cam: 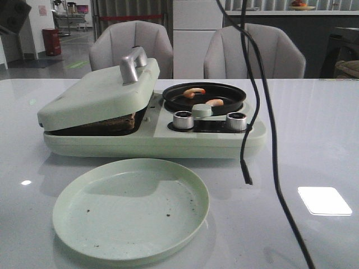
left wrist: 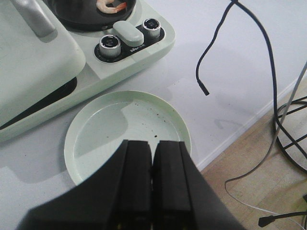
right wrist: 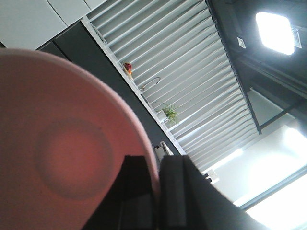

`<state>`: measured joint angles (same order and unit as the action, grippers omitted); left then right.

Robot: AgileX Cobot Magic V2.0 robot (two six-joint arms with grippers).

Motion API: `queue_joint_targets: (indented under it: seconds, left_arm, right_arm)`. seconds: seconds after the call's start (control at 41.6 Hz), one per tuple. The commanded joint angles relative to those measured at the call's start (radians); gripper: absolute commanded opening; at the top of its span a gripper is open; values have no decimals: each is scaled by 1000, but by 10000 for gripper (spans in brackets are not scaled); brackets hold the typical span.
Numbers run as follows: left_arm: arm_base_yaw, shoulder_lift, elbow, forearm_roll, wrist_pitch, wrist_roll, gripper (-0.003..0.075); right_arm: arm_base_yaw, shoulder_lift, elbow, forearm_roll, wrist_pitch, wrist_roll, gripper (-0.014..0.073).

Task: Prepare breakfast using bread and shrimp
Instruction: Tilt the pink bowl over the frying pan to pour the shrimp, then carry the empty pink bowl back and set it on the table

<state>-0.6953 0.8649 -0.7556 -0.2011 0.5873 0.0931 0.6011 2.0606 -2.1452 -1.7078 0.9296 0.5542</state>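
My right gripper has the pink bowl, now raised and tipped over. Next, I set it down on the table [cam: 340, 159] next to the breakfast maker, just behind the bright patch.
The bread [cam: 110, 123] shows only as a dark brown edge under the closed pale green lid [cam: 95, 95] of the breakfast maker. Two shrimp [cam: 194, 92] [cam: 215, 102] lie in its round black pan [cam: 231, 93]; the left wrist view catches one shrimp [left wrist: 110, 5]. My left gripper [left wrist: 153, 147] is shut with nothing in it, hovering over the near rim of an empty green plate [left wrist: 96, 129]. My right gripper [right wrist: 157, 165] is shut on the rim of a pink bowl [right wrist: 62, 143], raised and tipped over. Only part of my left gripper shows in the front view, at the top left.
The green plate [cam: 84, 224] sits in front of the breakfast maker [cam: 168, 143], which has two silver knobs [cam: 183, 120] [cam: 236, 121]. A black cable [cam: 247, 140] hangs down over the table's right side. The table edge [left wrist: 240, 129] lies near the plate in the left wrist view.
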Motion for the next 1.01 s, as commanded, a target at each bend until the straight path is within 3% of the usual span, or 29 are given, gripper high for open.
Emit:
queue_joint_targets:
  seconds: [0.0, 0.12, 0.192, 0.336, 0.408, 0.505, 0.817, 0.985]
  left_arm:
    - [-7, -6, -31, -8, -71, -6, 109]
    - [-7, -6, -31, -8, -71, -6, 109]
    - [-7, -6, -31, -8, -71, -6, 109]
    - [-7, -6, -31, -8, -71, -6, 109]
    - [-7, -6, -31, -8, -71, -6, 109]
    - [-7, -6, -31, -8, -71, -6, 109]
    - [-7, -6, -31, -8, -71, -6, 109]
    - [-7, -6, -31, -8, -71, -6, 109]
  right_arm:
    - [-2, -69, -36, -84, 54, -5, 53]
    - [-8, -86, -36, -2, 148, -6, 53]
    - [-23, -110, -35, 128, 170, -55, 53]
    - [-98, -166, -34, 556, 192, -280, 53]
    - [-164, -195, -33, 793, 232, -346, 53]
    - [-246, -229, -4, 1011, 266, -402, 53]
    - [-492, -352, 337, 1417, 284, -461, 53]
    - [-626, -382, 541, 1672, 182, -554, 53]
